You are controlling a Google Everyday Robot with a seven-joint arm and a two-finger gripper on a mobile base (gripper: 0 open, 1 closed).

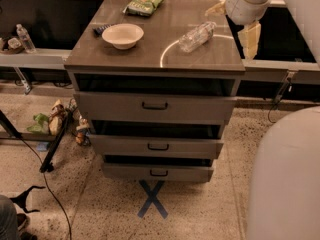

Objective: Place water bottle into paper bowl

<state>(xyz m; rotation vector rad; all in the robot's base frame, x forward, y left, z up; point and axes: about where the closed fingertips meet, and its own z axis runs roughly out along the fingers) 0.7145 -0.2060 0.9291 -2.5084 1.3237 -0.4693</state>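
Next, my gripper goes to the middle of the clear water bottle (196, 38) lying on the cabinet top and closes there.
The water bottle (197, 35) is clear and crinkled and lies on its side on the right part of the cabinet top (150, 54). The paper bowl (122, 35) is cream-white and stands upright and empty on the left part of the top, well apart from the bottle. My gripper (228, 33) hangs above the cabinet's back right corner, just right of the bottle and not touching it. Its two cream fingers (250, 38) are spread apart with nothing between them.
A green snack bag (144, 4) lies at the back of the top. A small dark object (100, 29) lies left of the bowl. A small upright bottle (25, 38) stands on the left ledge. Three drawers (155, 106) stand ajar below. My arm (285, 179) fills the lower right.
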